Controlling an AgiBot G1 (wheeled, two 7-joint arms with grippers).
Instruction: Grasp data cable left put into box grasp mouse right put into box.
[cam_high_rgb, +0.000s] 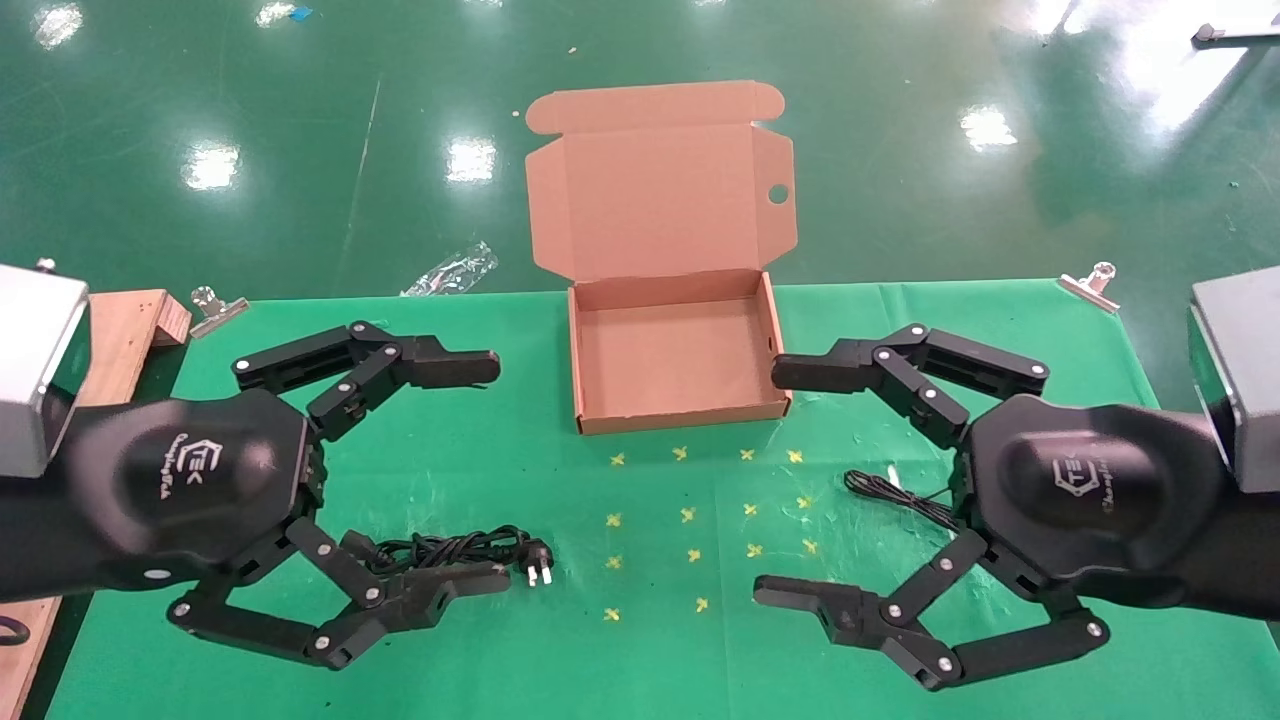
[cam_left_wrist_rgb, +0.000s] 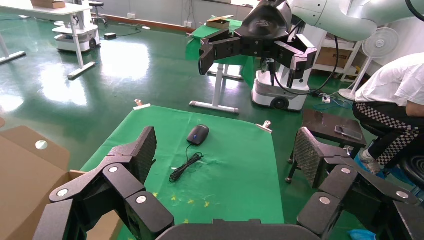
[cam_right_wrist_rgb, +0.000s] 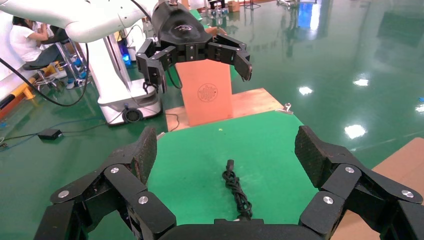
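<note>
Next, I close my right gripper on the middle of the mouse's bundled cord (cam_high_rgb: 918, 499), so that the mouse hangs down from it.
The box (cam_high_rgb: 680, 350) stands open at the table's far middle, its lid raised and nothing inside; it also shows in the left wrist view (cam_left_wrist_rgb: 25, 170). The power cord (cam_high_rgb: 450, 548) lies bundled on the green cloth at the left, its pronged plug towards the middle; it also shows in the right wrist view (cam_right_wrist_rgb: 236, 189). My left gripper (cam_high_rgb: 497, 470) hangs open above it and holds nothing. In the head view the mouse is hidden behind my right gripper (cam_high_rgb: 766, 480); only its thin cord (cam_high_rgb: 890, 495) shows. In the left wrist view the mouse (cam_left_wrist_rgb: 198, 134) lies on the cloth. The right gripper is open and holds nothing.
Yellow cross marks (cam_high_rgb: 700, 520) dot the cloth in front of the box. Binder clips (cam_high_rgb: 218, 308) (cam_high_rgb: 1090, 282) hold the far corners. A wooden board (cam_high_rgb: 120, 330) lies at the far left. A plastic bag (cam_high_rgb: 452, 270) lies on the floor behind. A person (cam_left_wrist_rgb: 395, 100) sits beyond the table's right.
</note>
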